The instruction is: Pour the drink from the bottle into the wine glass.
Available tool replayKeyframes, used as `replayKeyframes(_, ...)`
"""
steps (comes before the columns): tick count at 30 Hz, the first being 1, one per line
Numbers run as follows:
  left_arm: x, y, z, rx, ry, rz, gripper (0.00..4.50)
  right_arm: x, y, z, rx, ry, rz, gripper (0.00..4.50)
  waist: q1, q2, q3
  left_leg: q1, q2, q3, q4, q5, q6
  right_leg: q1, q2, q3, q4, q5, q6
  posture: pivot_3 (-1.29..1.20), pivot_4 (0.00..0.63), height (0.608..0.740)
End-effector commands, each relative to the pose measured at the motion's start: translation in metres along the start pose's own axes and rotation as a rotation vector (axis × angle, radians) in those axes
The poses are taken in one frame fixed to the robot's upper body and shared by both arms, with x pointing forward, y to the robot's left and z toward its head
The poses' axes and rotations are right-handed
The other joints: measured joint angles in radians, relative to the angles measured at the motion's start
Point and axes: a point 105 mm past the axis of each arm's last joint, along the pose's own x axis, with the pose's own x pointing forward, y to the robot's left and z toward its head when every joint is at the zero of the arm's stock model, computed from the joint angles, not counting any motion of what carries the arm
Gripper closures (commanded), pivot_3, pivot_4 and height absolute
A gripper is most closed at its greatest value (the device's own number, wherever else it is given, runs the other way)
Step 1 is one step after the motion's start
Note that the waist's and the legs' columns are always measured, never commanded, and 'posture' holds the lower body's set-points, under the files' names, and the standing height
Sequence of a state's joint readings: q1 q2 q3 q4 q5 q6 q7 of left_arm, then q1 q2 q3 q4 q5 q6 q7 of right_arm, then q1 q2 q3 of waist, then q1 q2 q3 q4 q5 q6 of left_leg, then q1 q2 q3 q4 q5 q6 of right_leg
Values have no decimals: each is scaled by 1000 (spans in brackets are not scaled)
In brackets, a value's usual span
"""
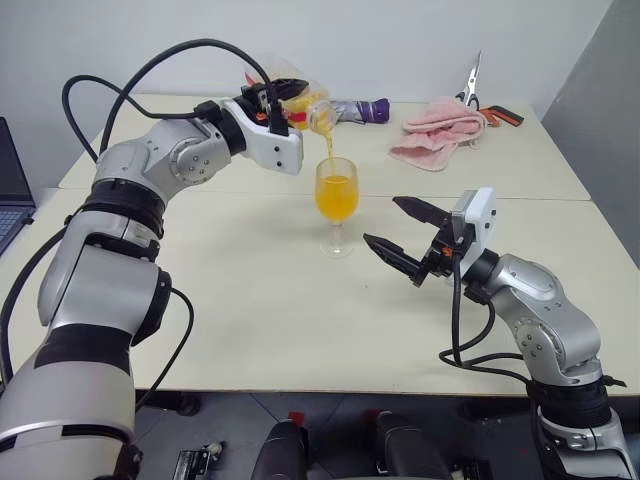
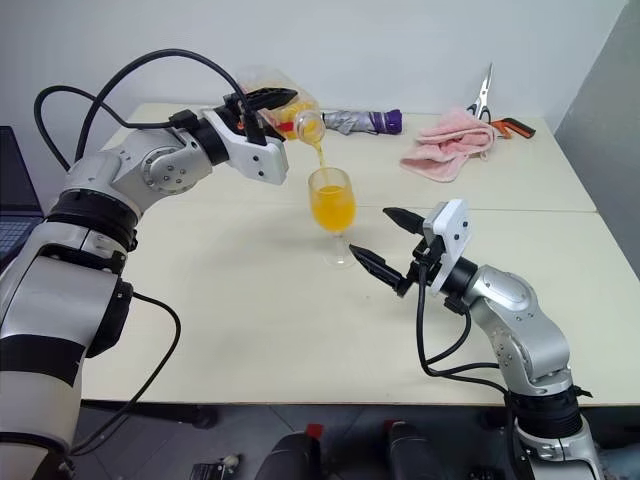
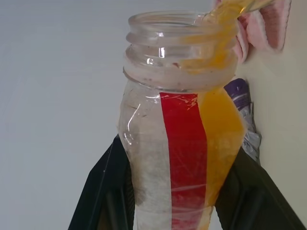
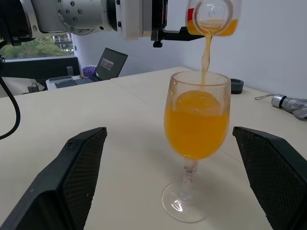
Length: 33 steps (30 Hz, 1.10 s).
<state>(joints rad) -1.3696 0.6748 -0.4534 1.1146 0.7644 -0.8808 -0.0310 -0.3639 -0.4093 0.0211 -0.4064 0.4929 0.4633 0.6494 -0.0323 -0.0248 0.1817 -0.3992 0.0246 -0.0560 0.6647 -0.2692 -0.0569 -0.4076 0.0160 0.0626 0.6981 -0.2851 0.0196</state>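
I should release the bottle with my left gripper on the bare table [image 1: 208, 238] between the laptop and the wine glass.
My left gripper [image 1: 287, 97] is shut on the bottle [image 1: 312, 110], a clear plastic one with a red stripe [image 3: 184, 158]. The bottle is held uncapped and tipped over, its mouth above the wine glass [image 1: 336, 205]. The drink [image 1: 328, 152] falls in a thin orange stream into the bowl, which is more than half full [image 4: 195, 127]. The glass stands upright on the table [image 1: 250, 300]. My right gripper [image 1: 381, 220] hovers open just to the right of the glass, and its fingers [image 4: 76, 172] point towards the glass without touching it.
At the back of the table lie a folded grey and purple umbrella [image 1: 358, 110], a pink towel [image 1: 440, 132], scissors [image 1: 470, 85] and an orange-handled tool [image 1: 506, 117]. A laptop [image 1: 10, 195] sits at the far left. A small dark round object [image 4: 236, 86] rests behind the glass.
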Motion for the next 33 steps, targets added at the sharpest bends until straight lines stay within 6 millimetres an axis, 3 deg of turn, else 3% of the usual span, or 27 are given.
replayKeyframes(1,-1,22,-3,25,4,63,2812,0,3,12,-34,-50,7,0,0,0,0,0,0,0,0,0,0,0,0,0,0,0,0,0,150,740)
replayKeyframes(21,2,17,-2,-57,17,72,2812,-1,3,12,-38,-49,6,0,0,0,0,0,0,0,0,0,0,0,0,0,0,0,0,0,150,740)
replayKeyframes(27,3,16,-1,-184,19,104,2812,0,5,13,-47,-50,10,0,-1,0,0,0,0,0,0,0,0,0,0,0,1,0,0,0,150,740)
replayKeyframes(33,4,12,-6,-490,40,168,2812,3,5,14,-70,-60,8,0,0,0,0,0,0,0,1,0,0,0,0,0,1,0,0,0,150,740)
